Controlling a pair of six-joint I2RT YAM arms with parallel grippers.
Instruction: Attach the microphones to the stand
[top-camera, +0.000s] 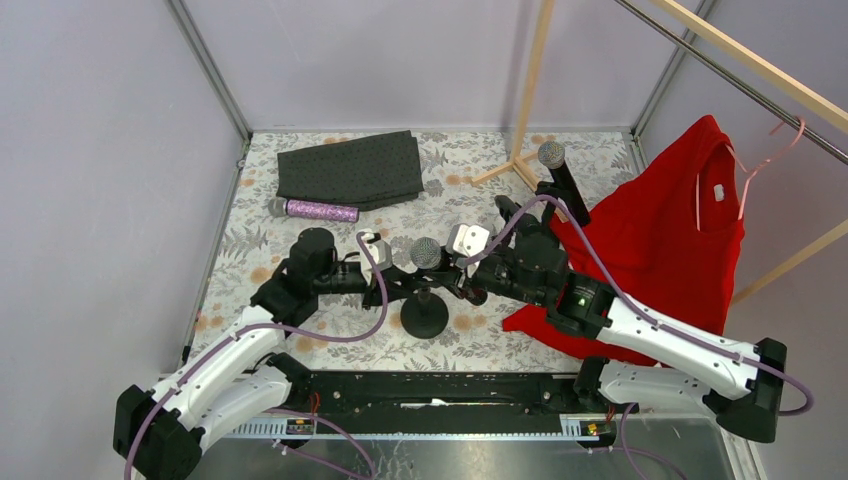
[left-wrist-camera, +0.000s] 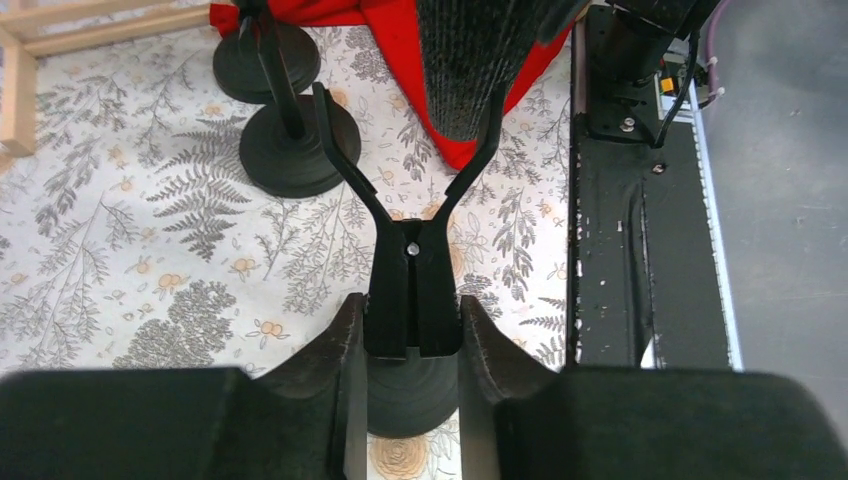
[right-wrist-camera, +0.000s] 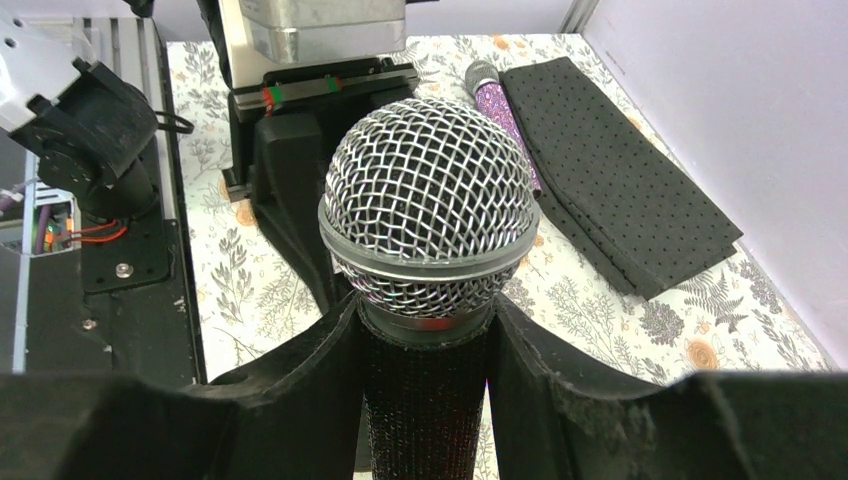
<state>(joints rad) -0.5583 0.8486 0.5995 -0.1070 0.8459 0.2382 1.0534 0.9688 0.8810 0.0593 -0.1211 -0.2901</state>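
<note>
The black microphone, now hanging at the fork's mouth, will be released by my right gripper in the Y-shaped clip of the stand (top-camera: 430, 267) that is held by my left gripper.
My left gripper (top-camera: 392, 278) (left-wrist-camera: 410, 340) is shut on the stem of the Y-shaped clip (left-wrist-camera: 412, 270) of a black stand with a round base (top-camera: 424, 318) (left-wrist-camera: 415, 395). My right gripper (top-camera: 462, 272) (right-wrist-camera: 428, 370) is shut on the body of a black microphone, just under its mesh head (top-camera: 427, 252) (right-wrist-camera: 430, 205). The body's lower end (left-wrist-camera: 462, 80) hangs at the fork's mouth, close to the right prong. A second black microphone (top-camera: 562, 180) stands tilted in a stand at the back. The purple glitter microphone (top-camera: 315, 211) (right-wrist-camera: 500, 100) lies on the table at the far left.
A folded black cloth (top-camera: 350, 170) (right-wrist-camera: 620, 190) lies behind the purple microphone. A red shirt (top-camera: 670, 240) on a pink hanger hangs at the right, from the rod of a wooden rack (top-camera: 525, 110). Two more stand bases (left-wrist-camera: 300, 150) (left-wrist-camera: 265, 60) sit beyond the clip.
</note>
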